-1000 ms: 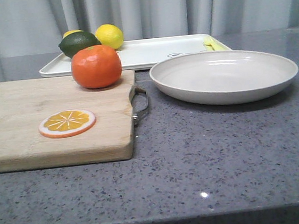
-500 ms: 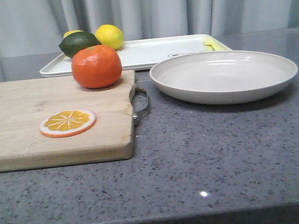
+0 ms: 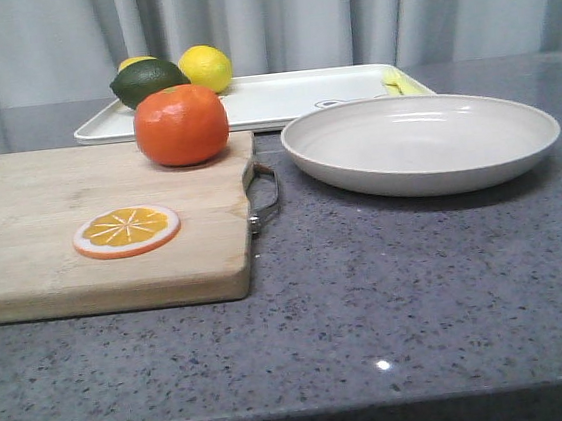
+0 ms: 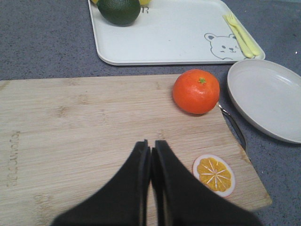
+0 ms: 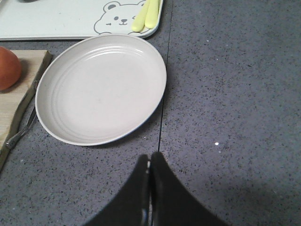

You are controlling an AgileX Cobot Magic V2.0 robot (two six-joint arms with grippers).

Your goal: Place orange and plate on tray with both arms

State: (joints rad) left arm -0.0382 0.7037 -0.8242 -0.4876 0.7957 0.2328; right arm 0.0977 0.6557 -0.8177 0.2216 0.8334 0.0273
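Observation:
My left gripper should close on the sides of the orange (image 3: 182, 123) (image 4: 196, 92), which is on the far corner of the wooden cutting board near the off-white plate.
The orange (image 3: 181, 125) sits on the far right corner of the wooden cutting board (image 3: 43, 245); it also shows in the left wrist view (image 4: 196, 91) and at the edge of the right wrist view (image 5: 8, 68). The off-white plate (image 3: 421, 142) lies on the counter right of the board and also shows in both wrist views (image 4: 270, 101) (image 5: 101, 88). The white tray (image 3: 289, 97) lies behind both, with a bear drawing (image 4: 222, 45). My left gripper (image 4: 151, 147) is shut and empty above the board, short of the orange. My right gripper (image 5: 150, 159) is shut and empty above the counter, short of the plate.
A dark green avocado (image 3: 148, 81) and a yellow lemon (image 3: 206, 68) sit at the tray's far left. Yellow cutlery (image 4: 242, 35) lies at its right end. An orange slice disc (image 3: 126, 231) lies on the board. A metal handle (image 3: 264, 197) sticks out toward the plate.

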